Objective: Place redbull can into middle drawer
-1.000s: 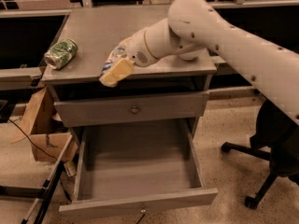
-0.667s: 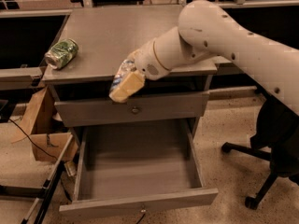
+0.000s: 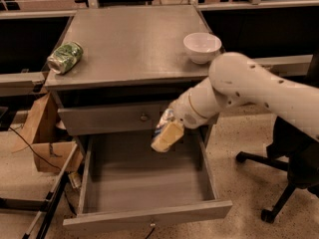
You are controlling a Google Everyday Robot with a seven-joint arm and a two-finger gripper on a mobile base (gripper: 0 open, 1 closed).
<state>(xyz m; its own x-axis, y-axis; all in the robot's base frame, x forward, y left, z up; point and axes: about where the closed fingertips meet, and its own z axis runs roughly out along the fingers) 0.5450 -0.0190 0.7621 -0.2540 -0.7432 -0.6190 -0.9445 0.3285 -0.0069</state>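
I should release the redbull can around the center of the open middle drawer's grey bottom (image 3: pixel 151 173) with my gripper.
My gripper (image 3: pixel 166 135) hangs over the open middle drawer (image 3: pixel 139 183), above its back right part and just below the upper drawer front (image 3: pixel 109 119). It is shut on the redbull can (image 3: pixel 164 119). Only a slim silver and blue bit of the can shows above the tan fingers (image 3: pixel 168 136). The drawer is pulled far out and its grey box is bare inside. My white arm reaches in from the right.
A green-patterned can (image 3: pixel 65 57) lies on its side at the cabinet top's left edge. A white bowl (image 3: pixel 202 46) stands at the top's right. A cardboard box (image 3: pixel 47 151) sits on the floor at left. An office chair (image 3: pixel 289 183) stands at right.
My gripper has moved down and to the right with the can, from the cabinet top's front edge to in front of the upper drawer and over the open drawer. The bowl has come into sight.
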